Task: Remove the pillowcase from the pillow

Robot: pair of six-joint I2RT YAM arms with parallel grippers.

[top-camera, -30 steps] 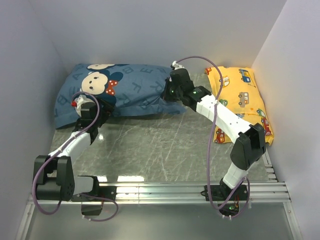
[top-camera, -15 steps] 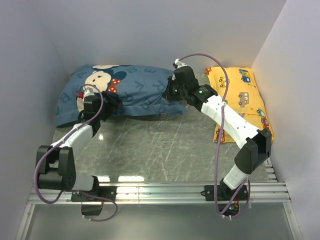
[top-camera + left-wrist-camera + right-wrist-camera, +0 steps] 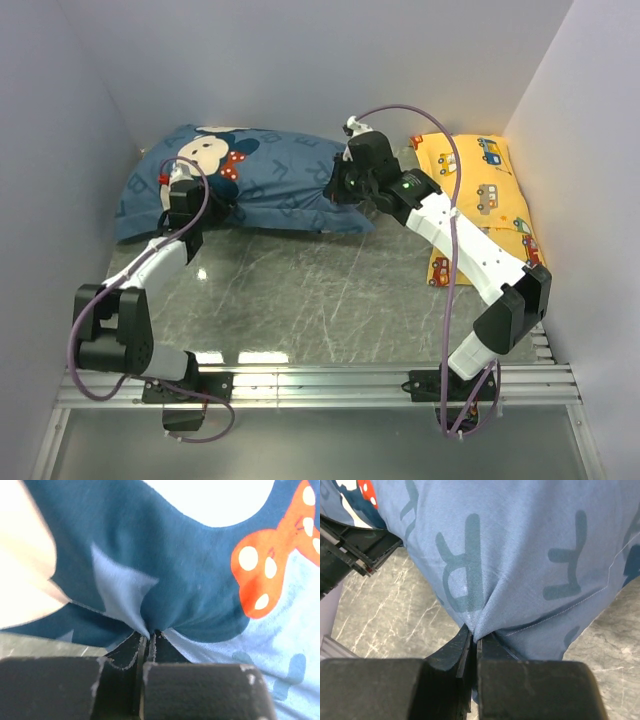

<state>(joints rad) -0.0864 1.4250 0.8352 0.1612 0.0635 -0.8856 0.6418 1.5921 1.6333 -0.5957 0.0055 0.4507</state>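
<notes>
My left gripper pinches the pillowcase below the bow, far from the pillowcase end my right gripper holds, so my left gripper needs to open and regrasp nearer that end (image 3: 298,192).
The dusty-blue pillowcase (image 3: 275,180) with its mouse head and red bow lies plump across the back of the table. The pillow is hidden inside it. My left gripper (image 3: 190,203) is at the case's front left, below the bow. In the left wrist view the left gripper (image 3: 150,635) is shut, pinching a pleat of the dark blue pillowcase (image 3: 190,580). My right gripper (image 3: 336,187) is on the case's right end. Seen from the right wrist, the right gripper (image 3: 474,638) is shut on a fold of the lettered pillowcase (image 3: 520,555).
A yellow car-print pillow (image 3: 482,195) lies along the right wall, behind the right arm. Grey walls close in the left, back and right. The marbled tabletop (image 3: 320,290) stretches in front of the case. Part of the left arm (image 3: 350,550) shows in the right wrist view.
My left gripper has pushed farther toward the back and shut on the pillowcase fabric. The case's left side has bunched up and shifted back. The right arm has stretched out slightly, still gripping.
</notes>
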